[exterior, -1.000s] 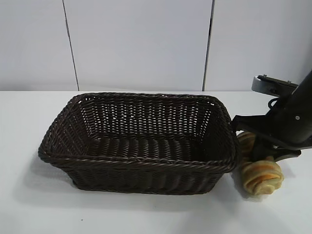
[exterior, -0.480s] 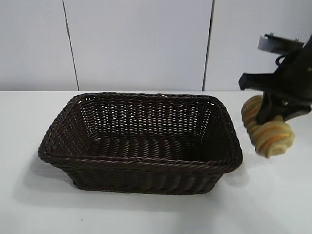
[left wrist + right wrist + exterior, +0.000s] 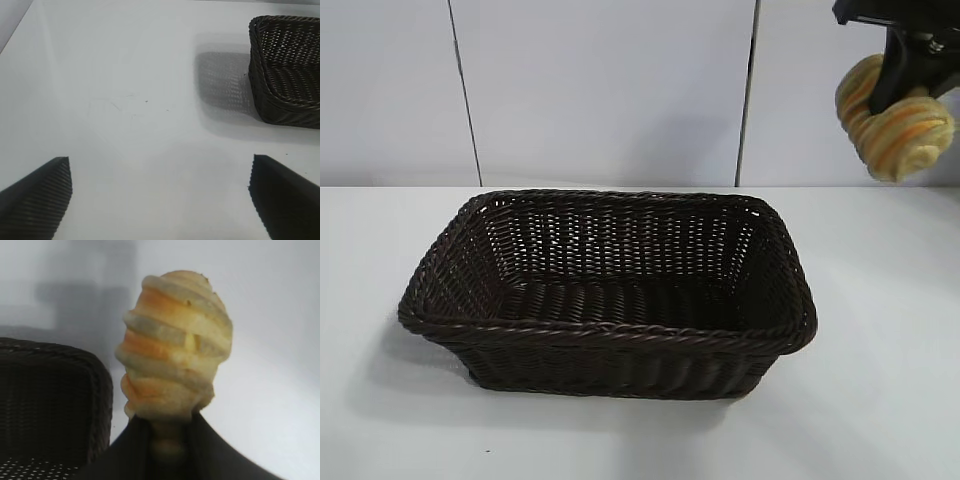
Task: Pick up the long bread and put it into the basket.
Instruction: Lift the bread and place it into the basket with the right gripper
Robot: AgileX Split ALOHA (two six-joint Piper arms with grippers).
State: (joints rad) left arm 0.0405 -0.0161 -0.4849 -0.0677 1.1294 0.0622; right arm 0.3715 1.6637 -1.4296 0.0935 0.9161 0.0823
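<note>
My right gripper is going to release the long bread. It will let go midway [image 3: 625, 306] along the basket's bottom, just behind the basket's near rim.
The long bread [image 3: 898, 118], golden-tan with orange and cream stripes, hangs high at the upper right, clamped in my right gripper [image 3: 892, 72]. It is well above the table and to the right of the basket [image 3: 608, 330]. In the right wrist view the long bread [image 3: 175, 347] stands between my dark fingers [image 3: 125, 450], with the basket's corner [image 3: 55, 395] to the left of it. My left gripper [image 3: 160, 200] is open and empty over bare table, away from the basket's end [image 3: 280, 95].
The basket holds nothing. White table [image 3: 880, 400] lies all around it. A white panelled wall [image 3: 600, 90] stands behind.
My right gripper has lifted the long bread from table level beside the basket's right end to high above it.
</note>
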